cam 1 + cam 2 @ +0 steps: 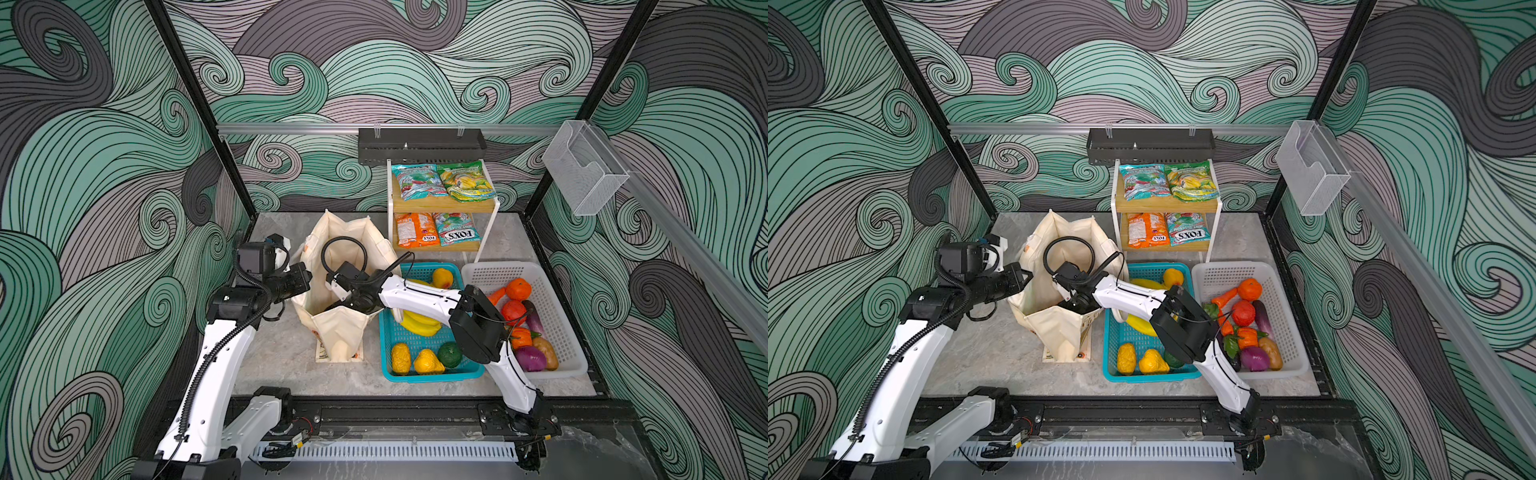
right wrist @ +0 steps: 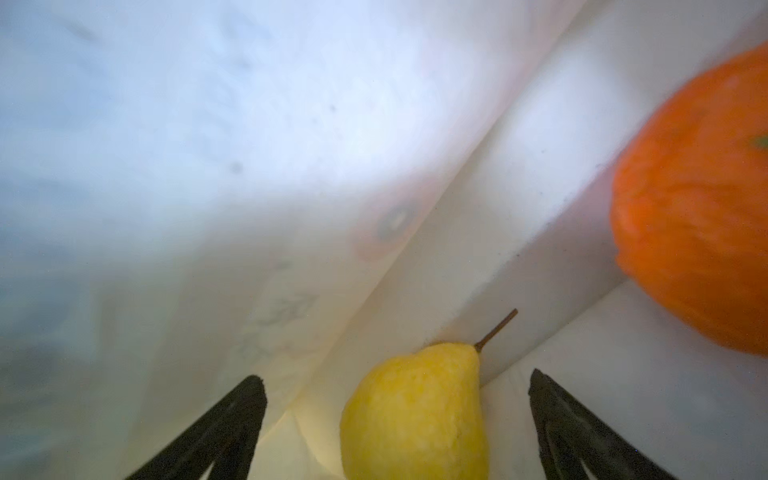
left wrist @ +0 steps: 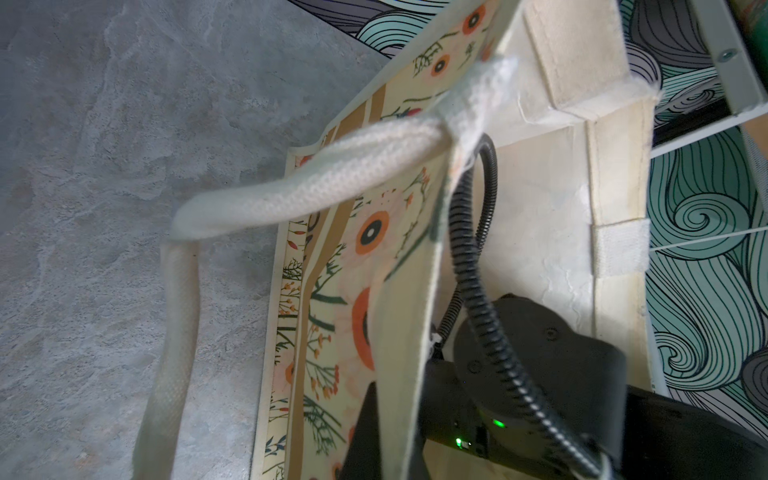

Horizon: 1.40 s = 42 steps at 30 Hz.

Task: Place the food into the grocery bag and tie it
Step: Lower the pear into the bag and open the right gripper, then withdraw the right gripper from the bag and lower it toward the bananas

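Note:
The robot's right gripper should next move to the teal basket and close on the stem of the nearer banana bunch (image 1: pixel 438 324).
The grocery bag (image 1: pixel 340 332) (image 1: pixel 1059 332) stands open on the grey table in both top views, cream canvas with a floral print (image 3: pixel 374 249). My left gripper (image 1: pixel 305 276) (image 3: pixel 399 436) is shut on its left rim, and the white rope handle (image 3: pixel 291 178) hangs loose outside. My right gripper (image 1: pixel 353 305) (image 2: pixel 395 375) reaches down inside the bag and is open. A yellow pear (image 2: pixel 415 415) lies between its fingers, touching neither. An orange (image 2: pixel 698 199) rests on the bag floor beside it.
A teal basket (image 1: pixel 432 376) with bananas (image 1: pixel 419 324) and other fruit sits right of the bag. A white basket (image 1: pixel 561 370) of vegetables is further right. Behind them a two-tier shelf (image 1: pixel 440 203) carries several snack packets (image 1: pixel 419 180).

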Each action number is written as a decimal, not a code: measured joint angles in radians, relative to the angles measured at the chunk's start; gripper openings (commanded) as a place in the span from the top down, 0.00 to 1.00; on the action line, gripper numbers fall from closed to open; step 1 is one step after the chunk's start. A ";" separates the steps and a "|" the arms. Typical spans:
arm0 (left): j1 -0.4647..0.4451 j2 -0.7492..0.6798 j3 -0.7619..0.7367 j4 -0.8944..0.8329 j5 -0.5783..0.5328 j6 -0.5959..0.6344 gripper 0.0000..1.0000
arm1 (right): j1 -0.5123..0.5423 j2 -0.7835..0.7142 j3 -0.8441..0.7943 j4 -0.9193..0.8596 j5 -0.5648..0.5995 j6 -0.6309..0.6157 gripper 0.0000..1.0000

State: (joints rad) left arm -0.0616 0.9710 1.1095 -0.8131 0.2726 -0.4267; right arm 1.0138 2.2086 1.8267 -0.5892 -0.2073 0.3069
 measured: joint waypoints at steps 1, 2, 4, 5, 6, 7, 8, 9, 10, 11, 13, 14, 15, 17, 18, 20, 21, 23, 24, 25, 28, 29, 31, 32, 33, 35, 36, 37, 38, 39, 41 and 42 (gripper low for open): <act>0.000 0.000 0.000 0.000 -0.003 0.000 1.00 | 0.000 -0.017 0.000 -0.001 -0.001 0.000 0.01; 0.000 0.000 0.000 -0.002 -0.008 0.000 1.00 | -0.001 -0.036 0.000 -0.002 -0.002 0.000 0.01; 0.000 0.000 0.000 -0.003 -0.015 0.000 1.00 | -0.001 -0.076 0.000 -0.001 -0.003 0.000 0.01; 0.000 0.000 0.000 -0.004 -0.018 0.000 1.00 | 0.000 -0.092 0.000 0.000 -0.003 0.000 0.01; 0.000 0.000 0.000 -0.004 -0.019 0.000 1.00 | 0.000 -0.106 0.002 0.002 -0.003 0.000 0.01; 0.000 0.000 0.000 -0.004 -0.023 0.000 1.00 | 0.001 -0.120 0.005 0.003 -0.003 0.000 0.01; 0.000 0.000 0.000 -0.004 -0.025 0.000 1.00 | 0.002 -0.131 0.009 0.005 -0.003 0.000 0.01; 0.000 0.000 0.000 -0.005 -0.027 0.000 1.00 | 0.002 -0.138 0.013 0.006 -0.003 0.000 0.01; 0.000 0.000 0.000 -0.006 -0.029 0.000 1.00 | 0.002 -0.147 0.013 0.010 -0.003 0.000 0.01; 0.000 -0.002 0.000 -0.006 -0.030 0.001 1.00 | 0.002 -0.155 0.013 0.012 -0.003 0.001 0.01; 0.000 -0.005 0.000 -0.010 -0.034 0.001 1.00 | 0.002 -0.172 0.013 0.017 -0.002 0.000 0.01; 0.000 -0.007 0.000 -0.012 -0.036 0.001 1.00 | 0.002 -0.179 0.013 0.020 0.000 0.000 0.01; 0.000 -0.009 0.000 -0.014 -0.037 0.001 1.00 | 0.002 -0.188 0.013 0.023 0.002 0.000 0.01; 0.000 -0.012 0.000 -0.018 -0.038 0.001 1.00 | 0.002 -0.212 0.013 0.026 0.009 0.000 0.01; 0.000 -0.013 0.000 -0.019 -0.038 0.001 1.00 | 0.003 -0.230 0.013 0.026 0.015 -0.002 0.01; 0.000 -0.013 0.000 -0.023 -0.039 0.001 1.00 | 0.003 -0.262 0.013 0.029 0.027 -0.005 0.01; 0.000 -0.013 0.000 -0.024 -0.040 0.001 1.00 | 0.003 -0.285 0.013 0.032 0.035 -0.008 0.01; 0.000 -0.013 0.000 -0.024 -0.040 0.001 1.00 | 0.003 -0.325 0.013 0.034 0.049 -0.013 0.01; 0.000 -0.013 0.000 -0.024 -0.041 0.001 1.00 | 0.003 -0.343 0.013 0.034 0.053 -0.016 0.01; 0.000 -0.013 0.000 -0.024 -0.041 0.001 1.00 | 0.003 -0.357 0.013 0.035 0.055 -0.017 0.01; 0.000 -0.013 0.000 -0.025 -0.041 0.001 1.00 | 0.003 -0.409 0.012 0.044 0.070 -0.019 0.01; 0.000 -0.013 0.000 -0.025 -0.042 0.001 1.00 | 0.003 -0.426 0.009 0.047 0.074 -0.019 0.01; 0.000 -0.014 0.000 -0.025 -0.044 0.001 1.00 | 0.003 -0.471 -0.015 0.063 0.083 -0.019 0.01; 0.000 -0.014 0.000 -0.025 -0.045 0.002 1.00 | 0.003 -0.501 -0.039 0.075 0.089 -0.019 0.01; 0.000 -0.014 0.000 -0.025 -0.046 0.002 1.00 | 0.003 -0.538 -0.073 0.088 0.095 -0.019 0.01; 0.000 -0.014 0.000 -0.026 -0.048 0.002 1.00 | 0.000 -0.611 -0.140 0.108 0.096 -0.019 0.01; 0.000 -0.014 0.000 -0.026 -0.048 0.003 1.00 | -0.003 -0.655 -0.179 0.118 0.096 -0.018 0.01; 0.000 -0.014 0.001 -0.026 -0.048 0.003 1.00 | -0.009 -0.695 -0.213 0.127 0.097 -0.014 0.01; 0.000 -0.014 0.001 -0.026 -0.048 0.004 1.00 | -0.018 -0.741 -0.251 0.132 0.097 -0.006 0.01; 0.000 -0.014 0.001 -0.026 -0.048 0.005 1.00 | -0.034 -0.785 -0.287 0.137 0.100 0.002 0.01; 0.000 -0.018 0.001 -0.027 -0.048 0.005 1.00 | -0.074 -0.882 -0.366 0.148 0.119 0.023 0.01; 0.000 -0.019 0.001 -0.029 -0.048 0.005 1.00 | -0.093 -0.931 -0.409 0.150 0.134 0.031 0.01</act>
State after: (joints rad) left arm -0.0616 0.9520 1.1103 -0.8417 0.2245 -0.4213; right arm 0.9207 1.2778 1.4178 -0.4393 -0.0734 0.3382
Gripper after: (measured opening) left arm 0.056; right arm 0.993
